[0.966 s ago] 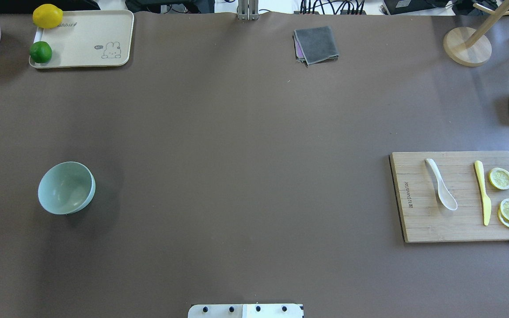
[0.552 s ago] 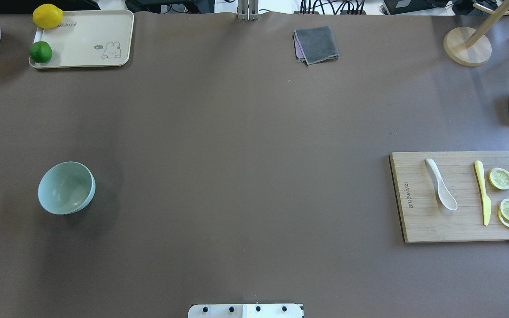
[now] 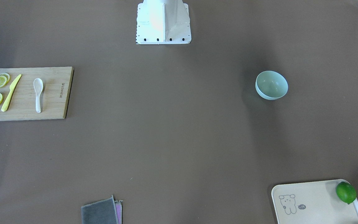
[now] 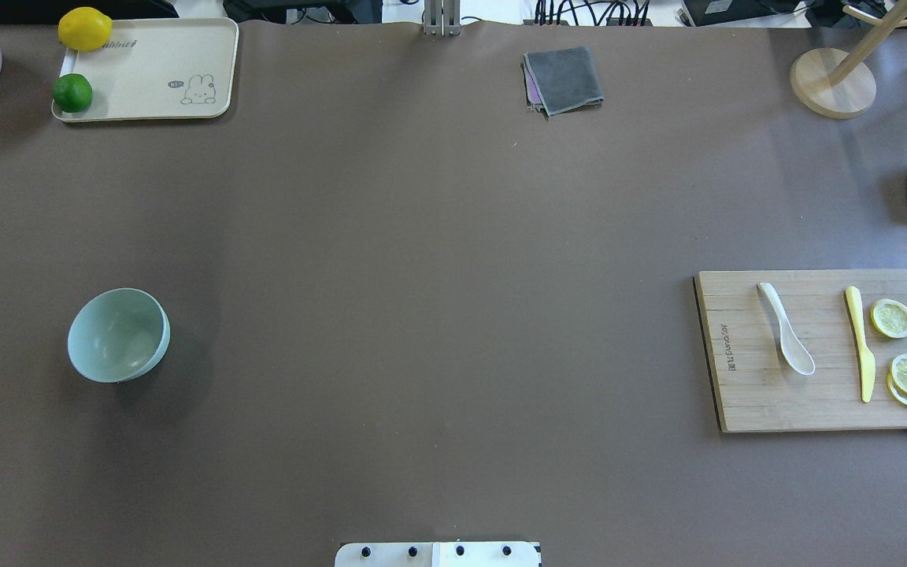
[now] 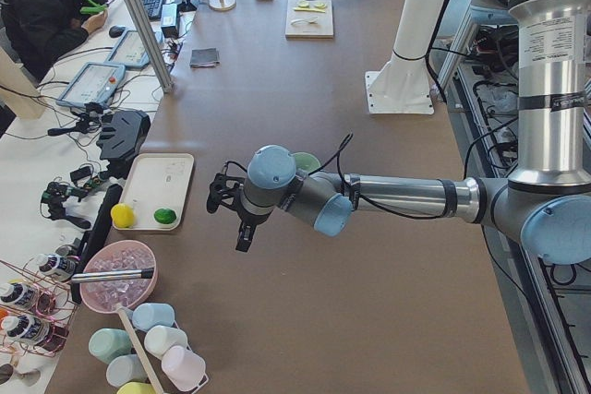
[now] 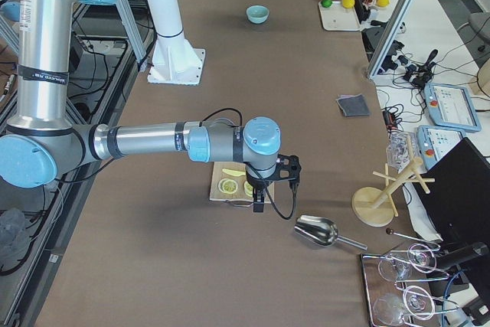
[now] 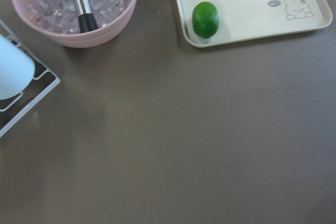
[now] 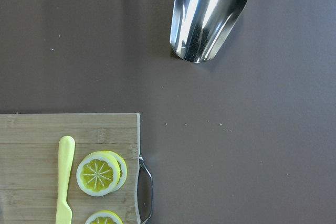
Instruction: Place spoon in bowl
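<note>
Next, I close my left gripper on the rim of the mint-green bowl (image 3: pixel 286 89), at the side farthest from the wooden cutting board.
The white spoon (image 4: pixel 786 329) lies on the wooden cutting board (image 4: pixel 745 394) at the table's right, scoop toward the robot; it also shows in the front view (image 3: pixel 38 93). The mint-green bowl (image 4: pixel 117 335) stands upright and empty at the left, also in the front view (image 3: pixel 271 85). My left gripper (image 5: pixel 238 228) shows in the left side view, hovering beside the bowl toward the tray; it is open. My right gripper (image 6: pixel 259 201) shows only in the right side view, above the board's outer end; it is open. Neither wrist view shows the spoon or the bowl.
A yellow knife (image 4: pixel 860 344) and lemon slices (image 4: pixel 893 318) lie on the board beside the spoon. A metal scoop (image 8: pixel 209 14) lies beyond the board. A cream tray (image 4: pixel 162 71) with a lime and a lemon, a pink ice bowl (image 7: pixel 76 3) and a grey cloth (image 4: pixel 564 79) are at the far side.
</note>
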`<state>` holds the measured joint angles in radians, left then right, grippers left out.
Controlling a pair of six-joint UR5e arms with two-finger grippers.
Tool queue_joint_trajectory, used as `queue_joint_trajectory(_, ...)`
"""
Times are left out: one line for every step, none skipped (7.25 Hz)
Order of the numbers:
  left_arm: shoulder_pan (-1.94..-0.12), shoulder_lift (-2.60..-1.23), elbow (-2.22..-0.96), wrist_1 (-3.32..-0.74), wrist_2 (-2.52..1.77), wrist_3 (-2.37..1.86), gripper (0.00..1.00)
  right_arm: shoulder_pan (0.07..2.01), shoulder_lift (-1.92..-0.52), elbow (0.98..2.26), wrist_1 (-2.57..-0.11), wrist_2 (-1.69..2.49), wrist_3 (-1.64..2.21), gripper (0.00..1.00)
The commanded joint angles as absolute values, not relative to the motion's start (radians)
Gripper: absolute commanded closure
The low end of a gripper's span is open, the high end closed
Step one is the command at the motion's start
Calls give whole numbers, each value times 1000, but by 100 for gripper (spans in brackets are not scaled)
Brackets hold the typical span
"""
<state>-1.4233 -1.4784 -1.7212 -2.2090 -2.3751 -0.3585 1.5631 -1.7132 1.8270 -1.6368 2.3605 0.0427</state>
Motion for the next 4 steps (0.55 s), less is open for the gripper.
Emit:
queue_joint_trajectory(-1222,-1523,-1703,-2366,-2382,-637,2,1563,-1715,1832,-1628,2359,41,0)
queue_joint_trajectory(-1153,-1525,-1706,-2388,-2359,-737,2,1563,-1717,1832,-1611,2358,41,0)
queue_joint_trajectory(-1128,-1508,-1700,-2501,-2341,-815,2,1563,-1718,1833,-1611,2359,43,0)
queue_joint_trajectory(-1076,-1479,-1700,-2541,-2303,-897,2,1563,-1720,1833,-1611,2359,44,0)
